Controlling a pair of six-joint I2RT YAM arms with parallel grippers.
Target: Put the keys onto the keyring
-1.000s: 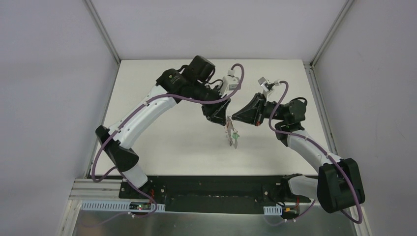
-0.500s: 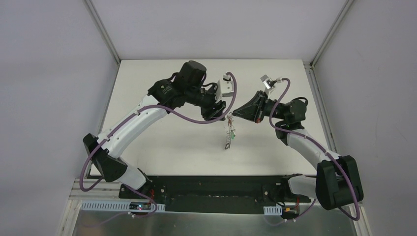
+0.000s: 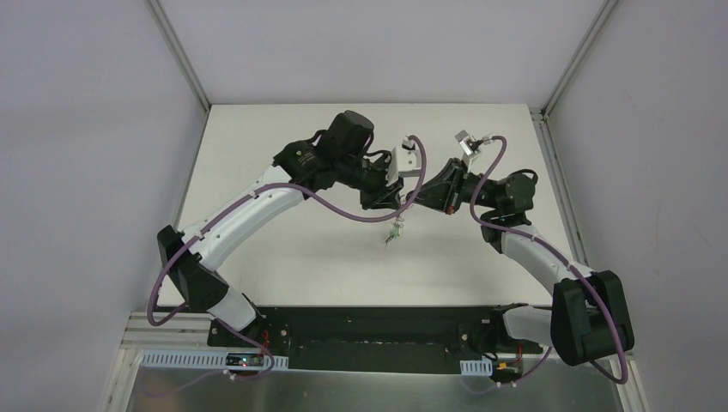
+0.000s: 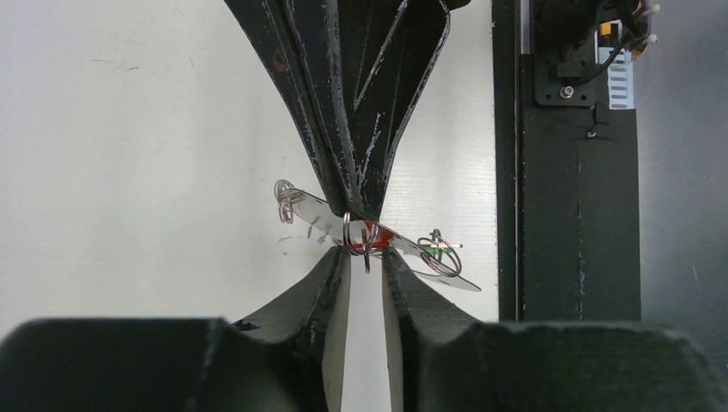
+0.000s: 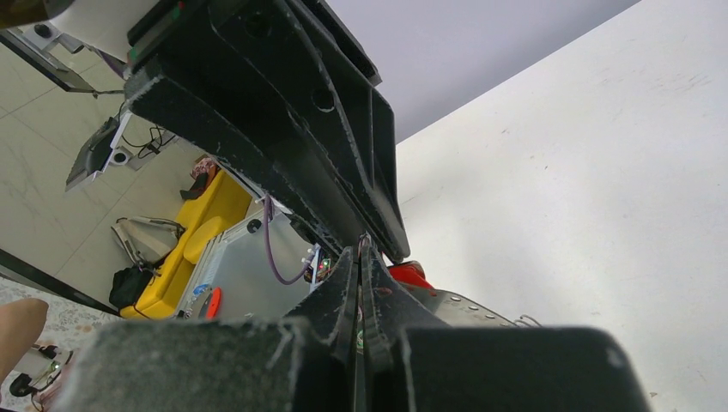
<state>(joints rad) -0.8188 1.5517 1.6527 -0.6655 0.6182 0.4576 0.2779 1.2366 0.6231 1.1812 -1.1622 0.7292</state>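
The small ring under the robot's right gripper lies broad across the left gripper's fingertips, so next the left gripper opens, angles round and pinches the ring's lower end (image 4: 361, 253).
In the top view my left gripper (image 3: 393, 204) and right gripper (image 3: 415, 201) meet tip to tip above the table's middle, with the keys (image 3: 393, 233) dangling below them. The left wrist view shows the keyring (image 4: 302, 206) edge-on as a thin silver band with small loops. My right gripper (image 4: 354, 211) comes from above, shut on a small wire ring. Just below, my left gripper (image 4: 366, 256) has its jaws narrowed on the red key (image 4: 379, 235) and its small ring. A green key (image 4: 446, 248) hangs on a loop to the right. No black key shows.
The white table (image 3: 283, 240) is walled by grey panels left, right and back. A black base rail (image 3: 369, 330) runs along the near edge. The left arm's purple cable (image 3: 343, 210) loops beneath the two grippers.
The left arm swung out to the left and came back in against the right gripper. Its jaws widened, then narrowed. The hanging keys sit higher and more bunched than before.
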